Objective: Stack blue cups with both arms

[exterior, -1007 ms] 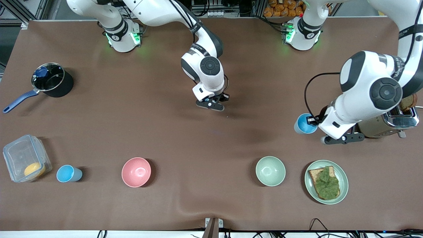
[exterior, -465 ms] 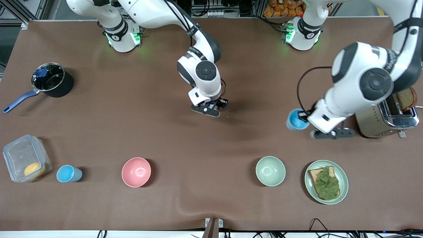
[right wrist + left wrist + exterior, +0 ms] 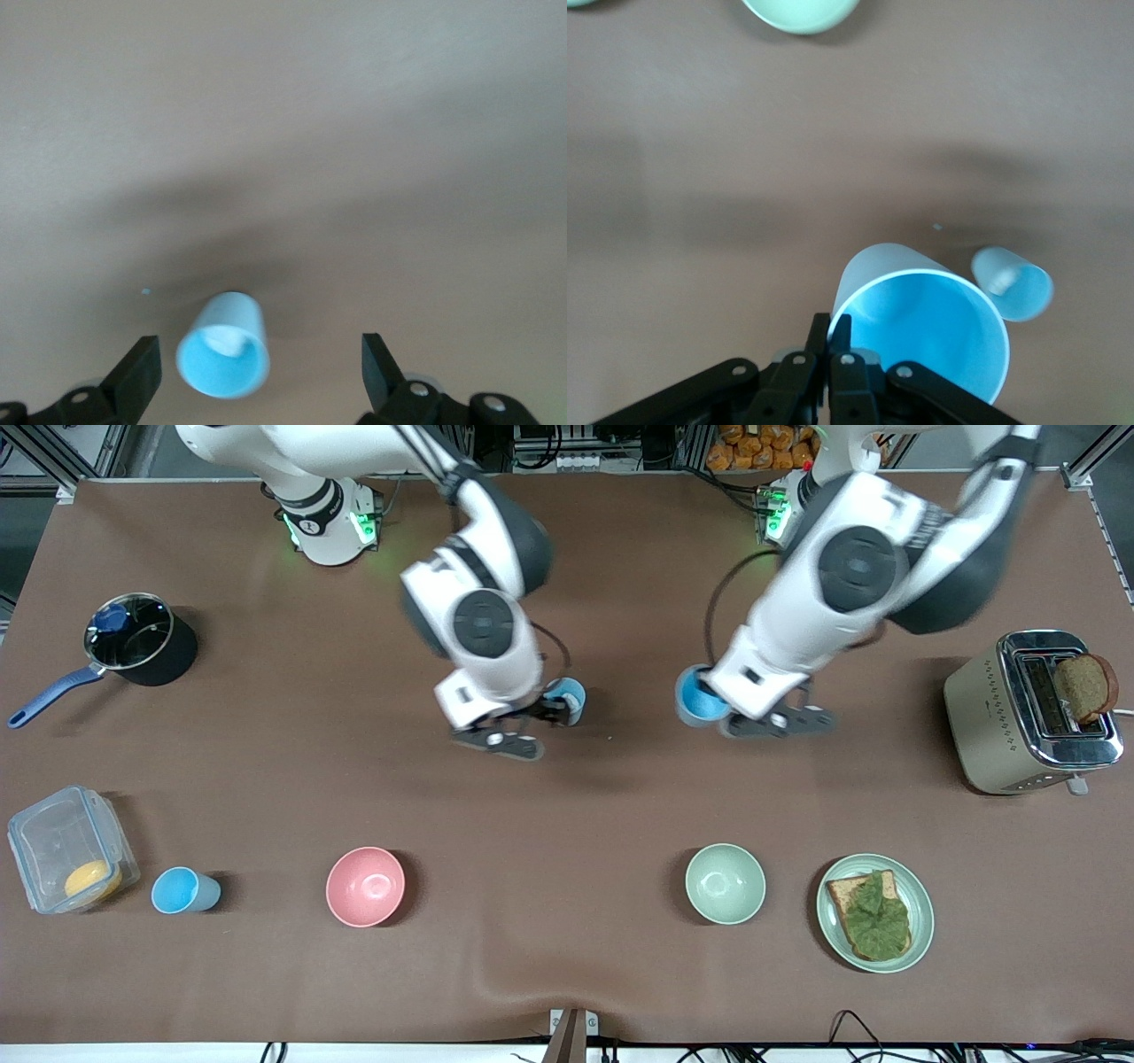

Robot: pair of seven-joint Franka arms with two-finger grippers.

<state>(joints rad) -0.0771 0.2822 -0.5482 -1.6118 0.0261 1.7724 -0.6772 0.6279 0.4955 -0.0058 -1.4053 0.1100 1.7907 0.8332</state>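
Next, I let go of the blue cup in my left gripper inside the paler blue cup (image 3: 563,693) (image 3: 1019,288) that stands under my right gripper.
My left gripper (image 3: 722,707) is shut on the rim of a blue cup (image 3: 698,695) and holds it upright in the air over the middle of the table. In the left wrist view the fingers (image 3: 830,323) pinch the cup's wall (image 3: 921,341). A second, paler blue cup (image 3: 567,700) stands on the table beside it toward the right arm's end, and it also shows in the left wrist view (image 3: 1013,282). My right gripper (image 3: 539,719) is open and empty above that cup (image 3: 223,359), its fingers (image 3: 137,372) spread wide. A third blue cup (image 3: 184,890) stands near the front camera.
A pink bowl (image 3: 365,886), a green bowl (image 3: 725,883) and a plate with toast (image 3: 874,912) stand nearer the front camera. A toaster (image 3: 1028,713) is at the left arm's end. A black pot (image 3: 142,639) and a clear container (image 3: 69,849) are at the right arm's end.
My left arm has carried its cup from beside the toaster toward the middle of the table. My right arm has risen and drawn toward its own end, uncovering the paler cup.
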